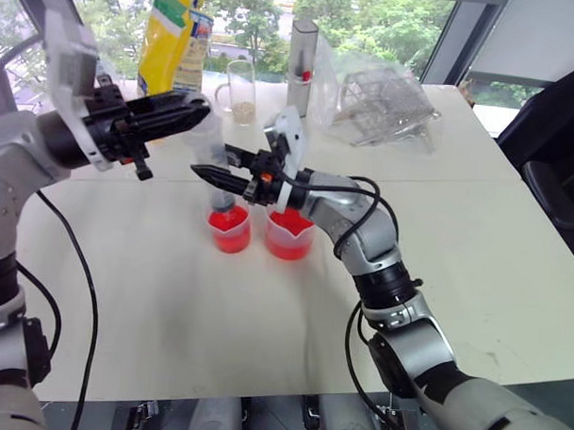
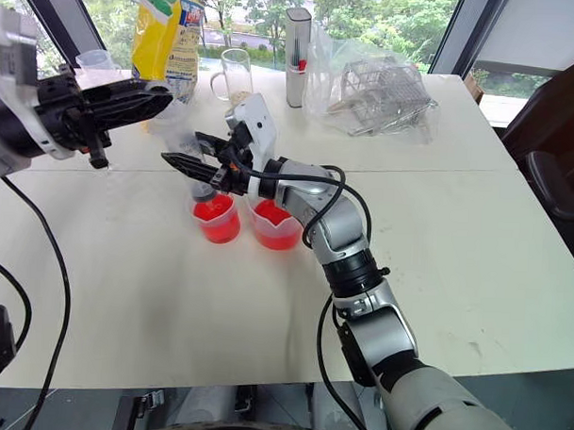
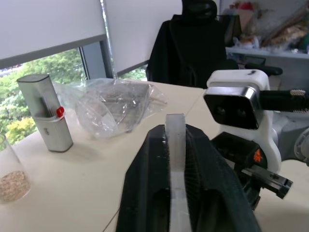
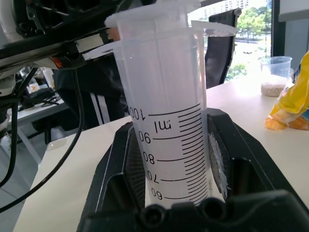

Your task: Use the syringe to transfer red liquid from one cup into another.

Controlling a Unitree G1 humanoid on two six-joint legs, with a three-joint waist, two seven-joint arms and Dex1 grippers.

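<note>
I should release the syringe from my right gripper on the white table (image 1: 372,227) beside the wider beaker, opposite the small cup.
The syringe (image 1: 214,146) stands upright, its clear barrel (image 4: 164,96) marked in ml. Its lower end dips into the smaller, narrower cup (image 1: 229,229), which holds red liquid (image 1: 230,221). My right gripper (image 1: 204,172) reaches in from the right and is shut on the barrel. My left gripper (image 1: 189,106) comes from the left at the syringe's top, and the clear plunger flange (image 3: 176,145) sits pinched between its black fingers. The wider spouted beaker (image 1: 288,236), also holding red liquid, stands right beside the small cup.
At the back of the white table (image 1: 171,305) stand a yellow bag (image 1: 175,37), a handled glass with grains (image 1: 240,89), a grey metal cylinder (image 1: 302,53) and a clear bag around a wire basket (image 1: 380,105). A black chair (image 1: 554,139) stands at the right.
</note>
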